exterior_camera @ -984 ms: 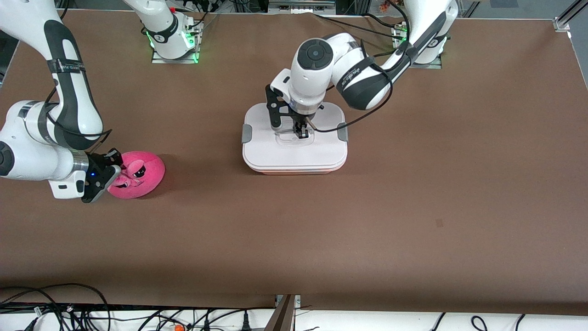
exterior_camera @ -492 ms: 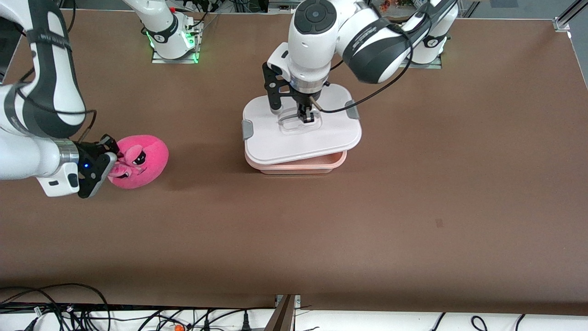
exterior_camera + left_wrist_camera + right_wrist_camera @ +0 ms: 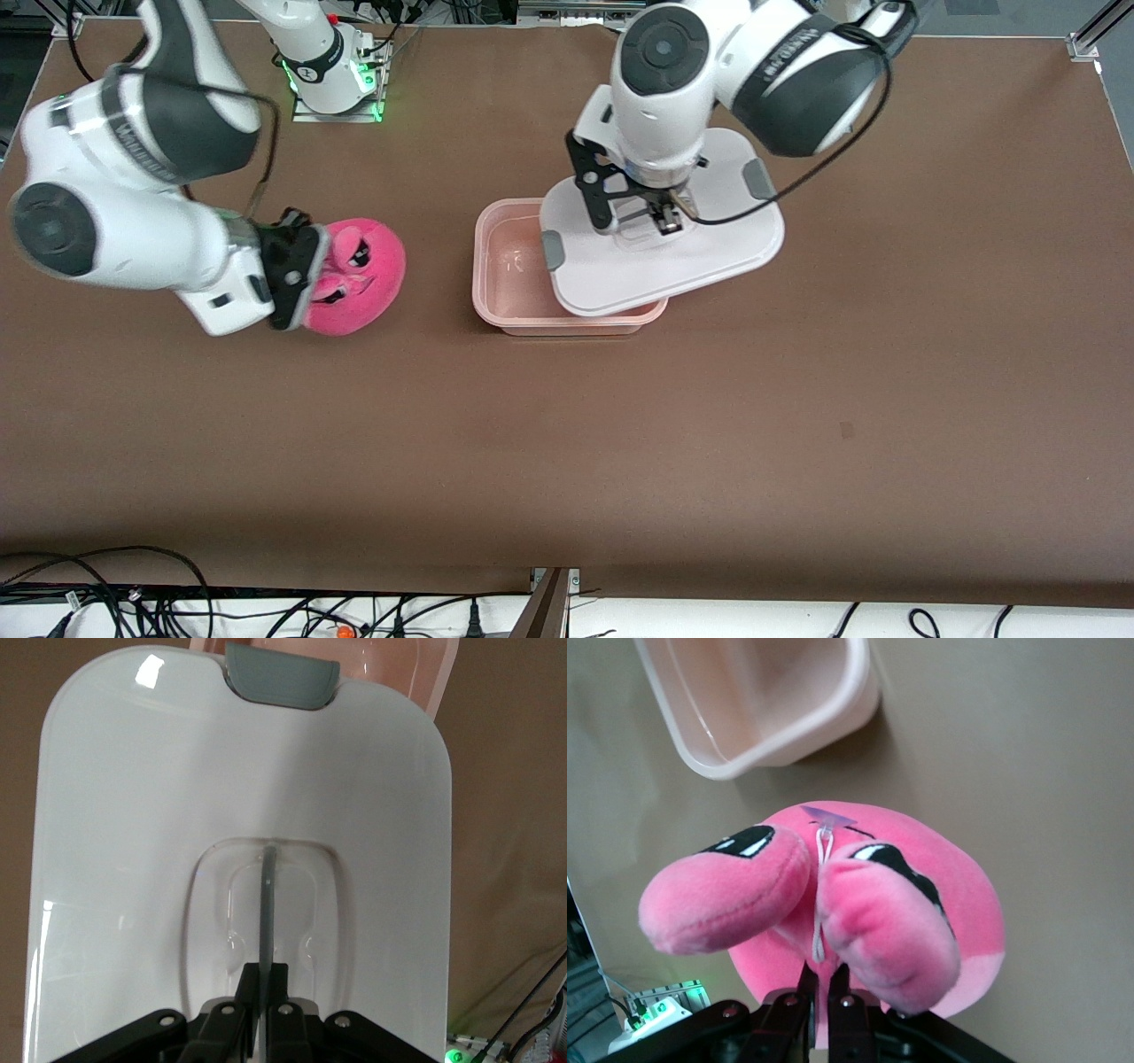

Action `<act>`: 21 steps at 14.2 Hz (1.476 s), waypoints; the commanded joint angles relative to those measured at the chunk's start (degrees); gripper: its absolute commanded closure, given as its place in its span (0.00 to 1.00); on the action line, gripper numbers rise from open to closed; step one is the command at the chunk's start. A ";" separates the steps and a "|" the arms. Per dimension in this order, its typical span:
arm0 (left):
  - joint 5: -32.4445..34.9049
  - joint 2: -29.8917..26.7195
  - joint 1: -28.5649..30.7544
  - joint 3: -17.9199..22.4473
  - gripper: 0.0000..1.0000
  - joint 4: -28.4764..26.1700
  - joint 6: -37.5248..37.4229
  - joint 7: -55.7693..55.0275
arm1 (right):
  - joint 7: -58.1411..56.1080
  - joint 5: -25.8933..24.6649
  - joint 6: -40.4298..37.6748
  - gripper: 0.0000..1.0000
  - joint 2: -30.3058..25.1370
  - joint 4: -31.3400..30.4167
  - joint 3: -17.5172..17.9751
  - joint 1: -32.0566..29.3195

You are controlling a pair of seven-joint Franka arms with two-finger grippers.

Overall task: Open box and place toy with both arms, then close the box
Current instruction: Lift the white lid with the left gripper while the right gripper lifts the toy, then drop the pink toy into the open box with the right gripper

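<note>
Next, my right gripper lets go of the pink toy inside the uncovered end of the pinkish tub (image 3: 541, 278) (image 3: 784, 689), by the white lid's edge.
The box's pinkish tub (image 3: 483, 266) stands open at mid-table. My left gripper (image 3: 663, 220) is shut on the clear handle of the white lid (image 3: 682, 252) and holds the lid tilted over the tub's edge toward the left arm's end. The lid hides part of the tub. In the left wrist view the lid (image 3: 239, 771) fills the frame, my left gripper (image 3: 266, 979) pinches the handle rib, and the tub (image 3: 425, 673) peeks out past a grey clip (image 3: 282, 673). My right gripper (image 3: 310, 275) is shut on the pink toy (image 3: 368, 266), up off the table beside the tub. The right wrist view shows my right gripper (image 3: 822, 979), the toy (image 3: 921, 859) and the tub (image 3: 762, 700).
The brown table (image 3: 620, 425) spreads wide around the box. The arm bases (image 3: 337, 80) stand along the table's edge farthest from the front camera. Cables (image 3: 133, 594) lie off the table's near edge.
My left gripper lifted the lid off the tub and carried it toward the left arm's end. My right gripper raised the toy and carried it toward the box.
</note>
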 commanded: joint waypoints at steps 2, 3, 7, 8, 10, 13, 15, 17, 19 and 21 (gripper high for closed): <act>-1.29 -2.72 6.06 -0.54 1.00 0.28 -6.20 9.91 | 5.91 -8.81 -0.59 1.00 0.54 3.23 0.18 11.78; -1.29 -2.72 7.46 -0.63 1.00 0.28 -7.26 11.40 | 9.24 -11.18 -0.50 1.00 0.63 3.23 0.18 15.39; -2.52 -2.72 10.11 -0.54 1.00 0.37 -7.89 15.20 | 17.97 -17.27 0.46 1.00 3.08 3.23 0.18 23.15; -2.52 -2.72 10.03 -0.54 1.00 0.37 -7.89 15.11 | 18.50 -17.27 2.29 1.00 3.53 3.15 0.18 23.51; -2.52 -2.72 10.03 -0.54 1.00 0.37 -7.89 15.11 | 20.34 -17.45 4.33 1.00 4.93 3.15 0.18 24.91; -2.61 -2.72 10.03 -0.54 1.00 0.46 -7.89 15.20 | 26.39 -19.73 8.01 1.00 7.30 3.23 0.09 27.37; -2.61 -2.72 10.03 -0.54 1.00 0.46 -7.80 15.20 | 29.65 -19.65 10.83 0.38 8.10 3.23 0.09 27.38; -2.61 -2.63 9.85 -0.54 1.00 0.46 -7.71 15.20 | 36.83 -19.12 11.37 0.00 7.75 4.02 0.18 27.29; -2.61 -2.63 9.67 -0.54 1.00 0.46 -7.71 15.11 | 43.35 -16.76 10.23 0.00 7.23 6.30 0.18 27.29; -2.70 -2.63 9.76 -0.54 1.00 0.46 -7.71 15.20 | 46.79 -11.85 9.96 0.00 5.13 7.10 -0.43 26.76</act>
